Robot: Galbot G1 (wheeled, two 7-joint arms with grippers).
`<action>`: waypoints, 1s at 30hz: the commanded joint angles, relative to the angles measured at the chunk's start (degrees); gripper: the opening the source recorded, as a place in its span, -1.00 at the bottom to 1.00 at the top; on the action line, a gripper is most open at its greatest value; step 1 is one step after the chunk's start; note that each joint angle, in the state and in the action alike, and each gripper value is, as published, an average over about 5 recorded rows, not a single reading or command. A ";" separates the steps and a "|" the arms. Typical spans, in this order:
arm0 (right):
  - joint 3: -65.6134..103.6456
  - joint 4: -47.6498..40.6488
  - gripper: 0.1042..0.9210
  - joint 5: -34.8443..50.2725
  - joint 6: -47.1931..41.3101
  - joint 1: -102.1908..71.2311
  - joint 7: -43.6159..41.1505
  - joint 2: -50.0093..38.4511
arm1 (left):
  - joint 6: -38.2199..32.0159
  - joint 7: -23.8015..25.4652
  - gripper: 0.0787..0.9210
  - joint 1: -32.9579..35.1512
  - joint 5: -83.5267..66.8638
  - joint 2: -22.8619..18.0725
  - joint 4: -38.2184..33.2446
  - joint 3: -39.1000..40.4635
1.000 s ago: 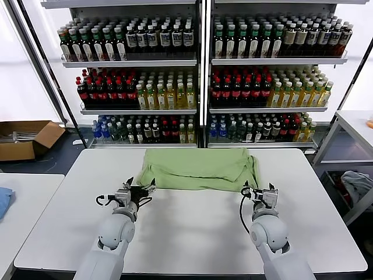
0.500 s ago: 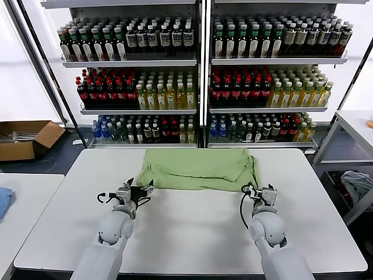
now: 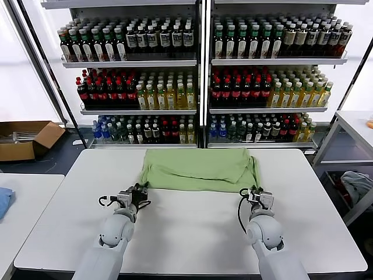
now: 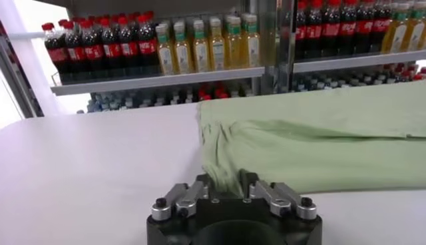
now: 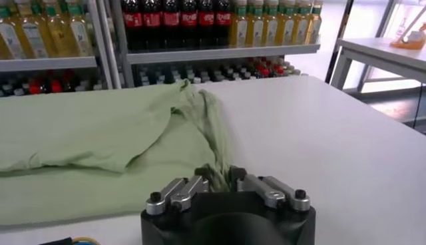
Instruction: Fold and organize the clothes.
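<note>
Next, my right gripper lets go of the corner of the light green polo shirt on the bare white table [image 3: 269,241] toward the table's near edge.
The light green polo shirt [image 3: 199,169] lies spread across the far half of the white table [image 3: 186,233], plain side up and partly folded. My left gripper [image 3: 140,190] is shut on the shirt's near left corner [image 4: 223,180]. My right gripper [image 3: 253,191] is shut on the shirt's near right corner [image 5: 217,174]. Both grippers sit low at the shirt's near edge. The shirt also shows in the left wrist view [image 4: 319,143] and in the right wrist view [image 5: 100,143].
Shelves of bottles [image 3: 201,76] stand behind the table. A cardboard box [image 3: 26,139] sits on the floor at far left. A side table with a blue cloth [image 3: 3,201] is on the left. A pale bundle of garments [image 3: 356,184] lies at right.
Both grippers have moved down at the shirt's near edge and closed on its near corners. The shirt itself has hardly moved.
</note>
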 commanded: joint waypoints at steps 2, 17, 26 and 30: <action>0.04 3.19 -0.95 0.27 -0.30 -3.45 -0.13 -0.05 | -1.04 0.27 -0.70 2.26 1.09 0.73 -2.40 -0.57; 0.82 26.93 -0.95 -3.74 -1.22 -21.79 3.15 -1.02 | -0.86 -2.16 -0.99 26.43 4.49 4.29 -32.13 -3.12; 0.10 33.38 -0.95 -9.07 -1.45 -33.42 4.34 -2.54 | 0.15 -3.44 -0.99 41.32 5.78 6.05 -42.92 -6.86; 0.65 32.62 -0.95 -9.73 -1.47 -35.02 4.79 -2.95 | -0.31 -4.81 -0.99 45.70 7.07 4.26 -41.70 -6.32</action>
